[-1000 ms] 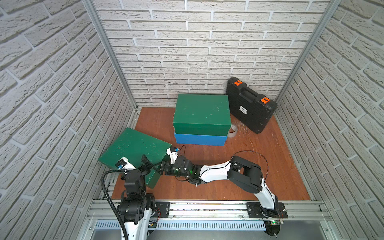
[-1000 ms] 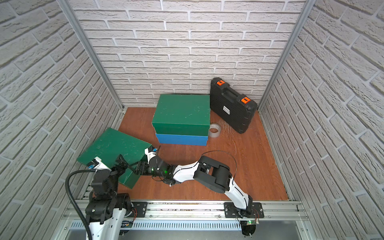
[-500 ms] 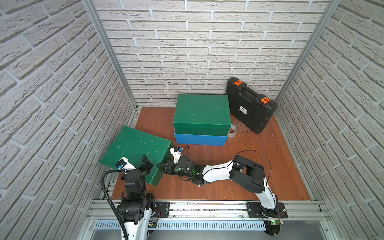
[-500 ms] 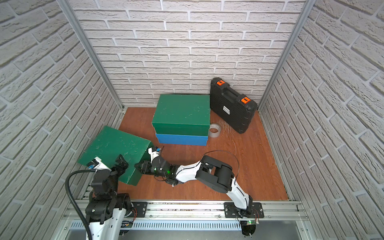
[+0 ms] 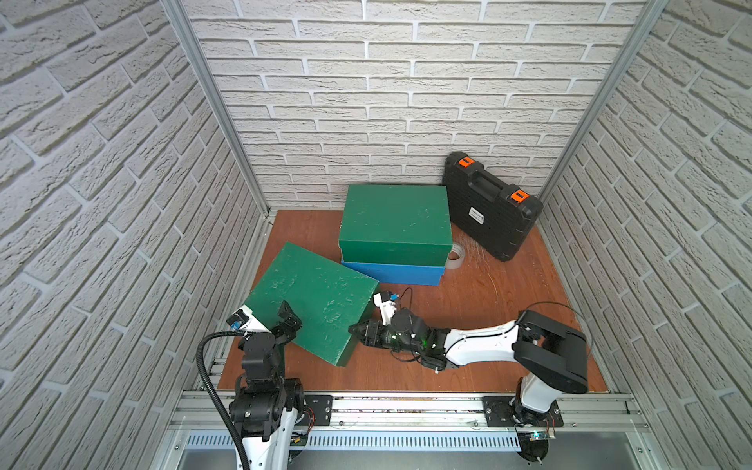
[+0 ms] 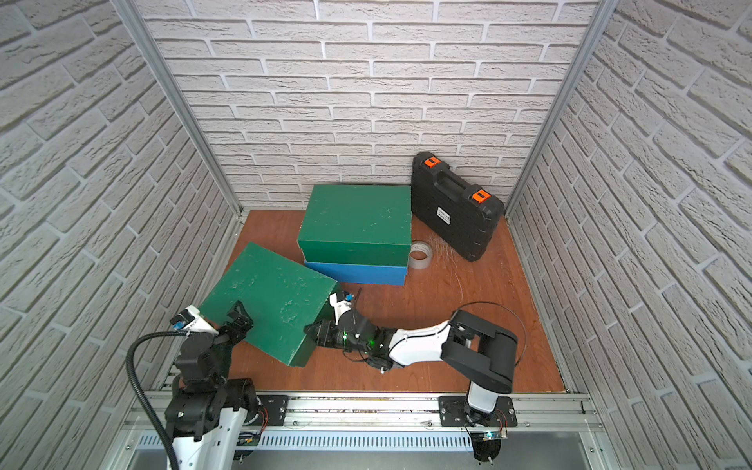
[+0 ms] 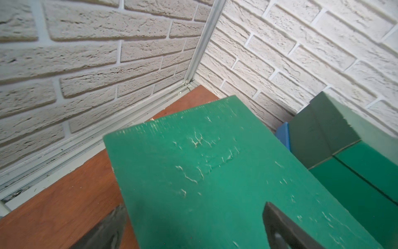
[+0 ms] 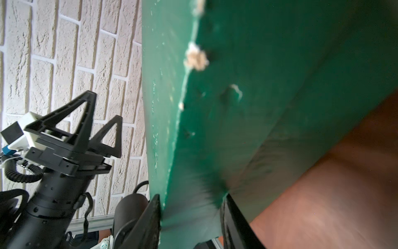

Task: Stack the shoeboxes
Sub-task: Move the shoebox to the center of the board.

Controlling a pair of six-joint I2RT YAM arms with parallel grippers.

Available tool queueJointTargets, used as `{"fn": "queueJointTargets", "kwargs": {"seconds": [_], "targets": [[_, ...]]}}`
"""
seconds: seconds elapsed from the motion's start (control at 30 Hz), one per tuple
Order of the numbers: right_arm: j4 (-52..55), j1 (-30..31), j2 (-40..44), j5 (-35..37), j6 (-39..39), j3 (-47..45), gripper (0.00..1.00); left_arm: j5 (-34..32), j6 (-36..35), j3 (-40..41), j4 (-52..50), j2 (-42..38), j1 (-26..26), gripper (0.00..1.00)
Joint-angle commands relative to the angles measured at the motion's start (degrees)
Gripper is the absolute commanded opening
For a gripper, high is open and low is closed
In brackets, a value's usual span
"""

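I need to use my right gripper to set the scuffed green shoebox down on the table (image 5: 359, 315) in front of the blue shoebox.
A dark green shoebox (image 5: 396, 219) sits on the bright blue shoebox (image 5: 394, 273) at the back, in both top views. A second green shoebox (image 5: 313, 301) with a scuffed lid lies tilted at the front left. My right gripper (image 5: 355, 329) is shut on its near right edge; the right wrist view shows the green wall (image 8: 258, 86) pinched between the jaws (image 8: 191, 198). My left gripper (image 5: 289, 319) stands open at the box's near left corner. In the left wrist view the lid (image 7: 215, 172) lies between its spread fingers (image 7: 195, 204).
A black tool case (image 5: 492, 207) with orange latches leans in the back right corner. A roll of tape (image 5: 455, 258) lies between it and the stack. Brick walls close in three sides. A metal rail (image 5: 407, 403) runs along the front.
My right gripper has closed on the loose green box's edge. The box has shifted to the right and risen on that side. The left gripper has stayed open.
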State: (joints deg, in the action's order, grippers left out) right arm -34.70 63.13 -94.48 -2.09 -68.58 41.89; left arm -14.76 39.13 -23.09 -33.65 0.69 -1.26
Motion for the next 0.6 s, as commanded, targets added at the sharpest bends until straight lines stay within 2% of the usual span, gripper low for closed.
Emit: {"fn": "queueJointTargets", "kwargs": {"seconds": [0.0, 0.13, 0.27, 0.57], "targets": [[10.41, -0.46, 7.46, 3.93, 0.9, -4.57, 0.3, 2.94, 1.59, -3.29, 1.88, -0.47, 0.01, 0.98], [19.8, -0.64, 16.88, 6.78, 0.79, -8.6, 0.3, 5.8, 1.91, -3.98, 4.64, 1.05, 0.11, 0.98], [30.12, -0.77, 25.25, 7.35, 2.27, -9.03, 0.32, 6.39, 3.09, -7.11, 4.78, 5.96, 0.04, 0.98], [49.86, -2.16, 35.47, 5.73, 6.94, -6.41, 0.32, 10.6, 4.2, -15.79, 3.39, 21.88, 0.04, 0.98]]}}
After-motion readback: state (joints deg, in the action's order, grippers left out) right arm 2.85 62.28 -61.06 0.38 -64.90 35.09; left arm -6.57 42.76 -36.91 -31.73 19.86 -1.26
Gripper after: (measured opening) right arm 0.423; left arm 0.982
